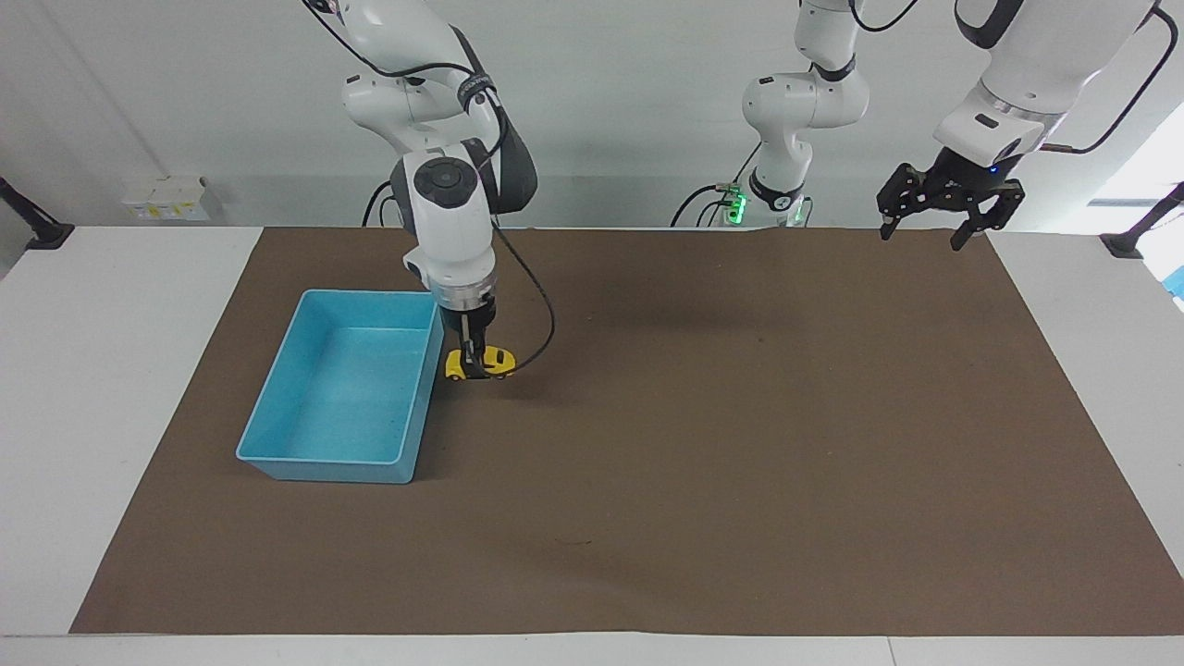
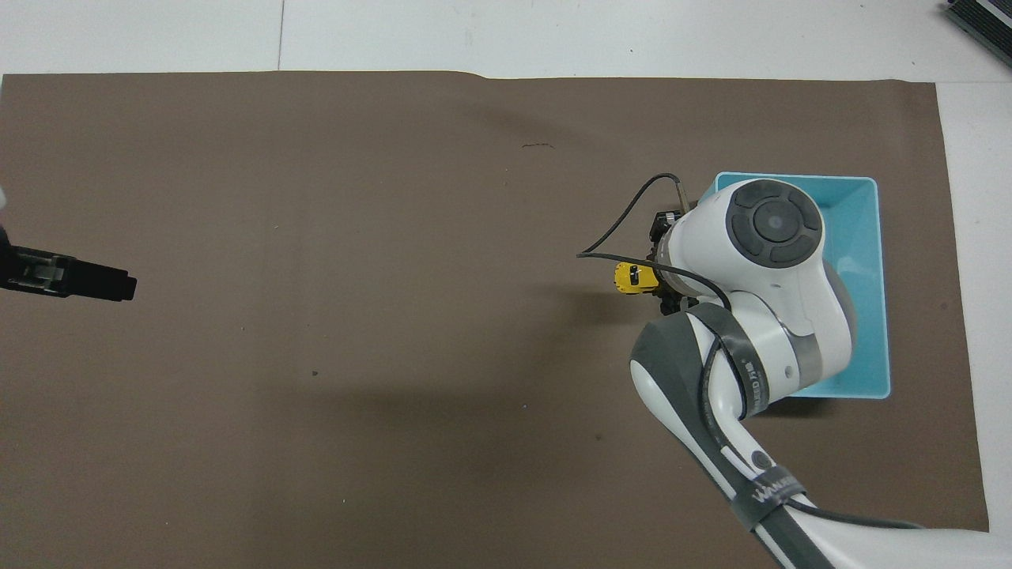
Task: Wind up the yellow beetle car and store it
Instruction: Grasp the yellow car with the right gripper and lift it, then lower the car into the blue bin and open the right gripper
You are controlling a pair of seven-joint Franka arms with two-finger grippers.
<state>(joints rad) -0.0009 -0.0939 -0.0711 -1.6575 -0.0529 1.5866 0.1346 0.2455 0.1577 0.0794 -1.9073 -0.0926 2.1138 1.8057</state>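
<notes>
My right gripper has the yellow beetle car. It will let go of the car, now held high above the brown mat, near the middle of the light blue bin's bottom (image 2: 783,312).
The yellow beetle car (image 1: 480,363) (image 2: 632,278) is a tiny bright yellow toy held high over the brown mat, beside the blue bin's wall. My right gripper (image 1: 474,366) points straight down and is shut on the car; in the overhead view the arm's wrist hides most of the gripper. My left gripper (image 1: 940,215) hangs open in the air over the mat's corner at the left arm's end, with nothing between its fingers; only its tip (image 2: 75,278) shows in the overhead view.
A light blue rectangular bin (image 1: 277,435) (image 2: 862,237) stands on the brown mat (image 1: 740,444) at the right arm's end, with nothing visible inside. A black cable loops from the right wrist beside the car.
</notes>
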